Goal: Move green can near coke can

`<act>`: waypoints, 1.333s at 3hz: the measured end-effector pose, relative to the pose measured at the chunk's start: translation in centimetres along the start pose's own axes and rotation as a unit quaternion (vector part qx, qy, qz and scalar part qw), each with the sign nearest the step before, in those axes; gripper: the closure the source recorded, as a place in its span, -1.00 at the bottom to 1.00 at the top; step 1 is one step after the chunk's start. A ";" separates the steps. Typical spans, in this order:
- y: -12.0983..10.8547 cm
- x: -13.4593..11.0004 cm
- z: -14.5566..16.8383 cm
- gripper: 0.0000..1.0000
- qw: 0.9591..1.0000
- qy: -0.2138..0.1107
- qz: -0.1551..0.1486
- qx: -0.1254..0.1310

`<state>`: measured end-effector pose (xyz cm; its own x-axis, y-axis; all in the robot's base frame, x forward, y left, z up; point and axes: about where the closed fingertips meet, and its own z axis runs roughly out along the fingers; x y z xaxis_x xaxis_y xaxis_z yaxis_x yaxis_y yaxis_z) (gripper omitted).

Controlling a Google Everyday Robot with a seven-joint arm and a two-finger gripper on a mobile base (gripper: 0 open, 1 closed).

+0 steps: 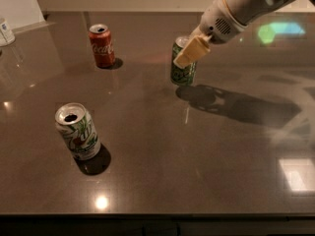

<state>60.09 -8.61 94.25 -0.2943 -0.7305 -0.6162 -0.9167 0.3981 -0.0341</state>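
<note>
Next, my gripper lets go of the green can close beside the coke can (128,69), on its side facing the middle of the table.
The green can (182,72) is dark green with pale lettering and a silver top. It stands upright near the middle of the table, a little right of centre. My gripper (189,49) comes in from the upper right and is shut on the can's upper part, with a tan finger (192,51) across its front. The coke can (102,45) is red with white script. It stands upright at the back left, well to the left of the green can.
A mostly white can (78,132) with green and red markings stands open-topped at the front left. A clear container (6,31) sits at the far left edge. The dark table (197,156) ends at the front edge below.
</note>
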 end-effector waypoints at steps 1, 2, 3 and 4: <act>-2.1 -3.4 4.0 1.00 1.000 -0.011 0.005 -0.008; -3.3 -6.3 7.4 1.00 1.000 -0.021 0.007 -0.013; -4.0 -8.8 9.9 1.00 1.000 -0.024 0.003 -0.018; -4.1 -11.0 11.8 1.00 0.999 -0.018 -0.006 -0.026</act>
<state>70.28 4.34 91.88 -0.2746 -0.7138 -0.6443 -0.9331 0.3597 -0.0007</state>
